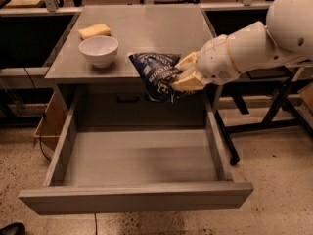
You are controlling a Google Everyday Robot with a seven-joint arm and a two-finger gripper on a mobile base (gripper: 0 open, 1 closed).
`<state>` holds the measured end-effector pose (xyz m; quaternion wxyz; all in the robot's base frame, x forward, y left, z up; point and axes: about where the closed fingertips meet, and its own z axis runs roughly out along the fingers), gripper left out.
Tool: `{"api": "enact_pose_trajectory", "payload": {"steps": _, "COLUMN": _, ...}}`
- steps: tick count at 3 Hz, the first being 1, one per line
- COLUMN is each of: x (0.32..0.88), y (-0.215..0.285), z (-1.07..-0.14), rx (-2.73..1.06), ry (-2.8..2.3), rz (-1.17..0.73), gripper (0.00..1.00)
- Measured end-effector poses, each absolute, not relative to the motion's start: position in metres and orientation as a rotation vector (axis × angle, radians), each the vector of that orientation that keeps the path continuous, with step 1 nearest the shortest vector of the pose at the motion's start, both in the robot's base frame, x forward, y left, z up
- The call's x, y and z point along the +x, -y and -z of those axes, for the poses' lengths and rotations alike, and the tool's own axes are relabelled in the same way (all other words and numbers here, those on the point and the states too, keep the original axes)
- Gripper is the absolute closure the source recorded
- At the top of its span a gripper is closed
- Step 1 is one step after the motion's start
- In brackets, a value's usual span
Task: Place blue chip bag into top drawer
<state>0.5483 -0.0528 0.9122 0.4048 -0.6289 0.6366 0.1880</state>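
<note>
Next, my gripper puts the blue chip bag down on the top drawer's bottom, toward the back [167,132] near the black handles.
The blue chip bag [155,74] is a dark navy crinkly bag with white lettering. It hangs in the air at the front edge of the grey table [146,31], above the back of the open top drawer. My gripper [182,76] comes in from the right on a white arm and is shut on the bag's right side. The top drawer [137,199] is pulled fully out below the table. It is a wide shallow grey box with a plain flat front, and nothing lies in it.
A white bowl [99,50] and a yellow sponge [94,31] sit on the table's left part. A grey panel with two black handles [128,100] shows behind the drawer. A brown box [50,126] stands at the left, black table legs [274,116] at the right.
</note>
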Motion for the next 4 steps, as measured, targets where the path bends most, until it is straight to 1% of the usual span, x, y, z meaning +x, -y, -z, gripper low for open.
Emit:
{"api": "enact_pose_trajectory", "payload": {"steps": 2, "x": 0.536, "y": 0.077, "z": -0.842, "rx": -1.701, "ry": -1.677, "rz": -0.444, "gripper": 1.00}}
{"api": "enact_pose_trajectory", "payload": {"steps": 4, "x": 0.544, "y": 0.085, "z": -0.757, "rx": -1.764, "ry": -1.759, "rz": -0.479, "gripper": 1.00}}
